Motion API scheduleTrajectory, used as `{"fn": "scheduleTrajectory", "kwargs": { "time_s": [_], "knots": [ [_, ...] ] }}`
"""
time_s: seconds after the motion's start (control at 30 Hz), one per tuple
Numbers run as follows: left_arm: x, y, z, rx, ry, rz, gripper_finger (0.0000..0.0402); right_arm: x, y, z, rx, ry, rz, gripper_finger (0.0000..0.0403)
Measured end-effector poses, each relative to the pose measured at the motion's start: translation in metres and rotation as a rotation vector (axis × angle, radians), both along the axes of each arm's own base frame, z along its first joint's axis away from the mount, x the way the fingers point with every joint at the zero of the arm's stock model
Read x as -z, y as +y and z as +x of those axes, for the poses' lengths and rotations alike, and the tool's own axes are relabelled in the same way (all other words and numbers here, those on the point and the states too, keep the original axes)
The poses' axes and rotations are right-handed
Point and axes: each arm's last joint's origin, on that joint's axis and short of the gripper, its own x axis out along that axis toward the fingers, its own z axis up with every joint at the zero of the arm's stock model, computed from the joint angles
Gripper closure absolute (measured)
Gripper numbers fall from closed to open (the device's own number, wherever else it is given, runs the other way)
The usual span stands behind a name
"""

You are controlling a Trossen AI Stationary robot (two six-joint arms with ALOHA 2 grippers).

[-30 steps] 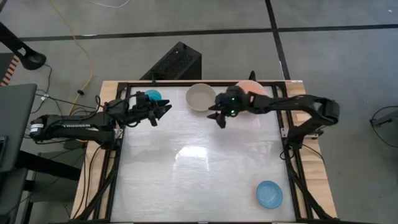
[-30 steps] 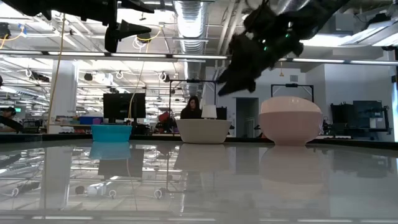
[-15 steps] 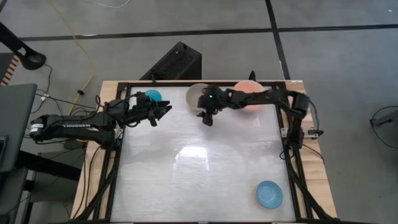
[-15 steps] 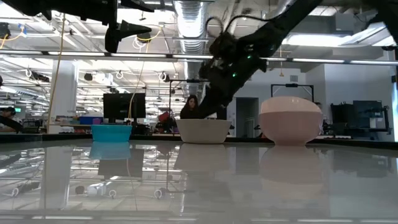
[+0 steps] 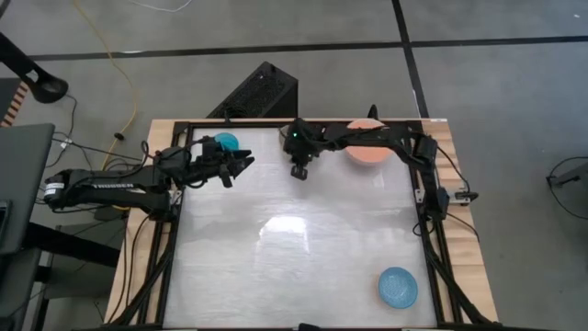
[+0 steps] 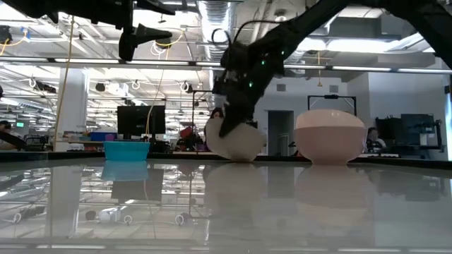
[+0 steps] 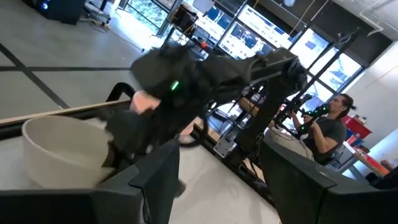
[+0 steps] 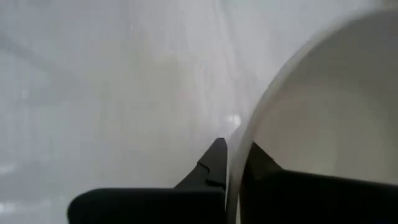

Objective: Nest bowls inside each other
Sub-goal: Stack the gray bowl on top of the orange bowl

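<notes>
My right gripper has the pale cream bowl, tilted near the table's far edge. It will let go of it inside the salmon-pink bowl (image 5: 369, 140) by the table's far edge.
A pale cream bowl (image 6: 236, 140) stands tilted near the table's far edge, with my right gripper (image 8: 235, 163) shut on its rim. In the high view the right wrist (image 5: 299, 147) covers most of it. A salmon-pink bowl (image 5: 367, 152) sits to its right and a small teal bowl (image 5: 226, 141) to its left. A light blue bowl (image 5: 398, 287) lies at the near right corner. My left gripper (image 5: 246, 164) hovers open above the table beside the teal bowl, pointing level at the cream bowl (image 7: 56, 146). My right gripper pinches the cream bowl's rim (image 8: 239, 146) on its near side, one finger inside the bowl and one outside. The fingers slant down from the far right. The bowl sits tilted, its rounded underside (image 6: 244, 156) on the table.
Black frame rails (image 5: 418, 198) run along the table's edges. The middle and near left of the white tabletop (image 5: 276, 248) carry nothing. Beyond the far edge people show in the room.
My right gripper has swung toward the table's left from beside the pink bowl to the cream bowl, sunk, tipped further down and shut on its rim. The cream bowl, upright before, now stands tilted.
</notes>
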Motion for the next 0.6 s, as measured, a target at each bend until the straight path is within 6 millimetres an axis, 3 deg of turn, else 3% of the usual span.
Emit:
{"fn": "scheduleTrajectory", "kwargs": {
  "time_s": [0.4,0.6],
  "knots": [
    [0.000,0.000,0.000,-0.002,0.007,0.006,0.0192,-0.104,0.012,-0.045,0.217,-0.160,-0.157,0.0402],
    [0.001,0.000,0.000,-0.011,0.008,0.005,0.0192,-0.114,0.015,-0.075,0.356,-0.002,-0.158,0.0403]
  ]
}}
